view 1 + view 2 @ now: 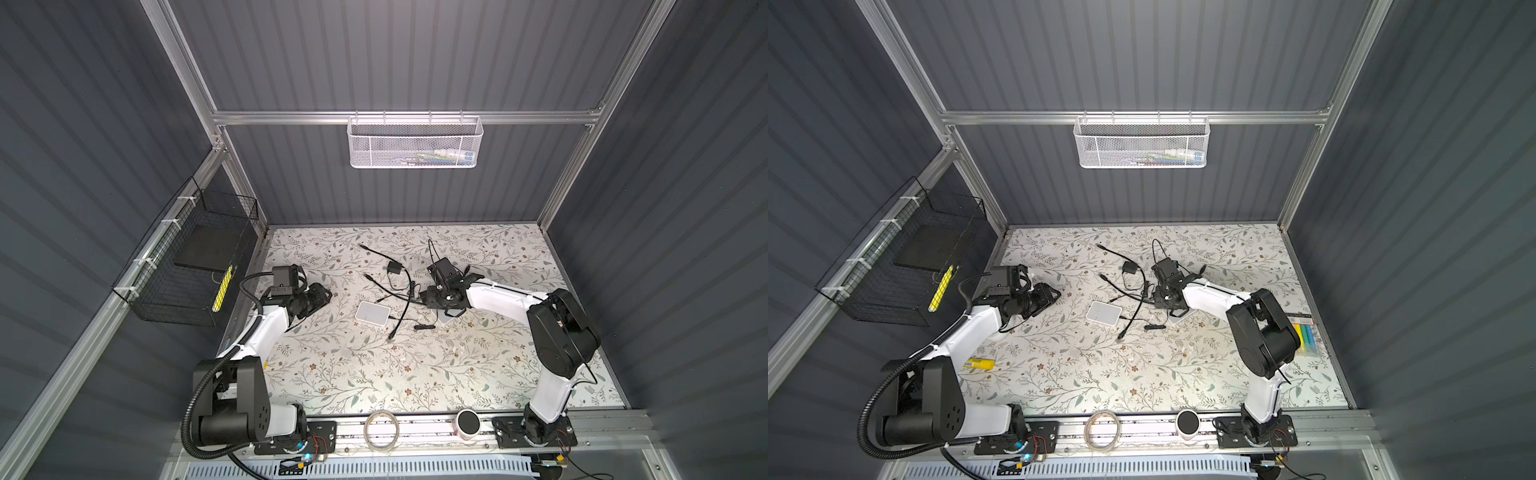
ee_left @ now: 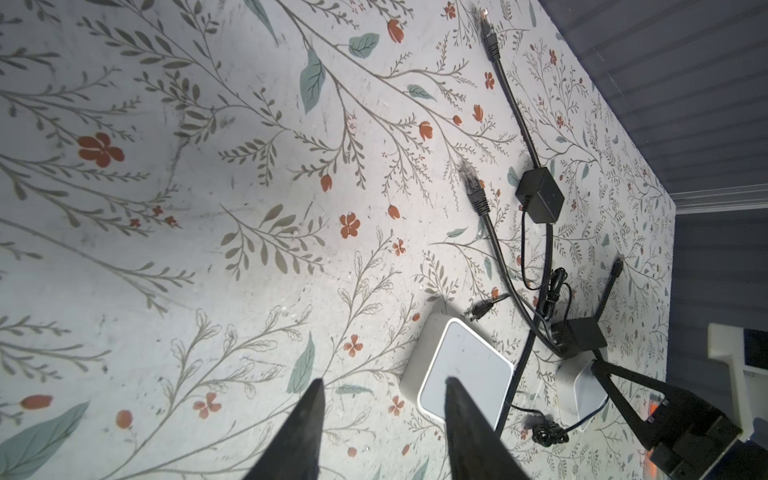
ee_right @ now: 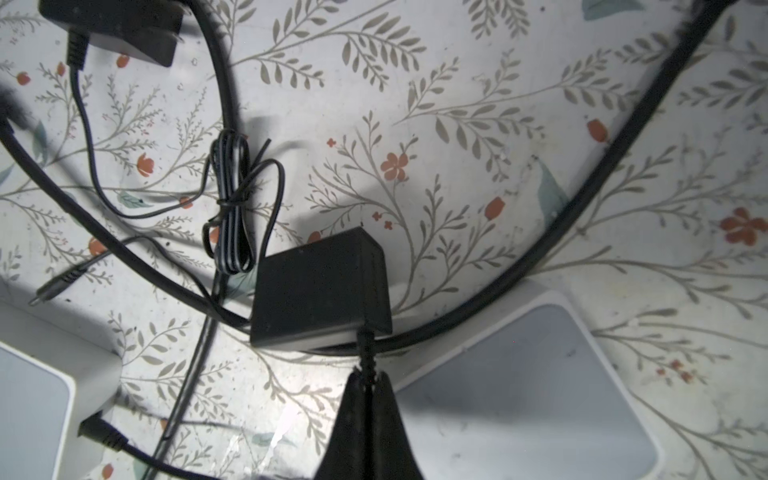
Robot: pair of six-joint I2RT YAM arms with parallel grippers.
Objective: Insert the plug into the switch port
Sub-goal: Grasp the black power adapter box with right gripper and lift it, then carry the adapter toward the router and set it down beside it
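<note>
My right gripper will let go of the thin cord with its adapter between my left gripper and the white switch (image 1: 336,316).
A white switch (image 1: 372,312) (image 2: 461,374) lies flat mid-table, with a small barrel plug (image 2: 484,307) (image 3: 54,286) loose beside it. A second white switch (image 3: 519,382) (image 1: 446,320) lies under my right arm. My right gripper (image 3: 368,376) is shut on the thin cord where it leaves a black power adapter (image 3: 320,291) (image 2: 577,336), which rests across a thick black cable (image 3: 582,224). My left gripper (image 2: 384,382) (image 1: 326,296) is open and empty, hovering left of the first switch. No switch port shows.
Two Ethernet plugs (image 2: 486,25) (image 2: 471,183), another black adapter (image 2: 540,195) and tangled cords lie behind the switches. A black wire basket (image 1: 183,270) hangs on the left wall, a white mesh basket (image 1: 415,143) at the back. A tape roll (image 1: 381,430) sits on the front rail.
</note>
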